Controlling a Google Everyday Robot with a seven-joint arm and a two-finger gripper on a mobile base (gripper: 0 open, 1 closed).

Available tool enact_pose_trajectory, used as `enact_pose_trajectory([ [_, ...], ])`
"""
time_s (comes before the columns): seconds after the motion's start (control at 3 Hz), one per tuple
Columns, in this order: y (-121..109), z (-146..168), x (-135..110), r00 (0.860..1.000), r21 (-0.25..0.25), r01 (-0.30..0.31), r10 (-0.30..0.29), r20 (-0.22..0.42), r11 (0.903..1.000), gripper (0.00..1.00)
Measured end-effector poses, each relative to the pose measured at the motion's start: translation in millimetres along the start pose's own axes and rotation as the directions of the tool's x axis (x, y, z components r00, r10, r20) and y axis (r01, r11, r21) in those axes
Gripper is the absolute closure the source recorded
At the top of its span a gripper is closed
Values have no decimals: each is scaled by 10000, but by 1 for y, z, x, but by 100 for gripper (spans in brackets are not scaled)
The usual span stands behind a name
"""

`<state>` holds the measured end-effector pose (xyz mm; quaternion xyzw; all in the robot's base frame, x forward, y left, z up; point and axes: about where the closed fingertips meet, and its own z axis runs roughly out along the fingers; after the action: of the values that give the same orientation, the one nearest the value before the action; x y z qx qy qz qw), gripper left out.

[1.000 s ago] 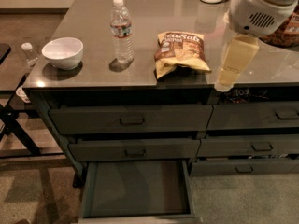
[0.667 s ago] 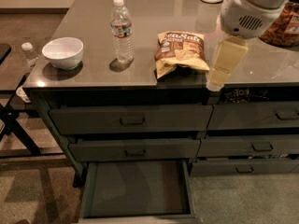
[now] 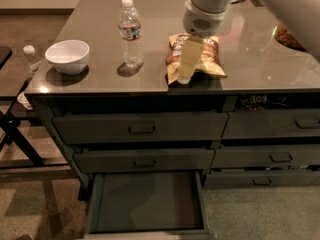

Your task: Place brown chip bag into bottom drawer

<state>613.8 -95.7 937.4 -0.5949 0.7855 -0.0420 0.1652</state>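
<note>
The robot's gripper will close on the front part [image 3: 187, 62] of the brown chip bag, toward the side closest to the water bottle.
The brown chip bag [image 3: 205, 59] lies on the counter top near its front edge, crinkled tan and dark brown with white lettering. My gripper [image 3: 187, 66] hangs from the arm at the top right and sits directly over the bag's left part, its pale fingers pointing down at the front edge of the bag. The bottom drawer [image 3: 100, 204] of the left column is pulled out below, with a flat bare inside.
A water bottle [image 3: 130, 31] stands left of the bag. A white bowl [image 3: 67, 56] sits at the counter's left end. Two shut handled drawers [image 3: 141, 129] are above the open one. A small bottle [image 3: 31, 56] stands on a side table to the left.
The arm and gripper have moved left, from the right of the chip bag to directly over it. The bag, bottle and bowl have not moved.
</note>
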Motion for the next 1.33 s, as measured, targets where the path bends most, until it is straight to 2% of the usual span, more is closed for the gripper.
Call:
enact_pose_trajectory([
  [0.33, -2, 3, -4, 10000, -13, 13, -13, 20, 10000, 0],
  [0.67, -5, 21, -3, 9999, 14, 75, -75, -71, 10000, 0],
  [1.33, -30, 72, -14, 9985, 282, 395, -384, -391, 9988, 0],
])
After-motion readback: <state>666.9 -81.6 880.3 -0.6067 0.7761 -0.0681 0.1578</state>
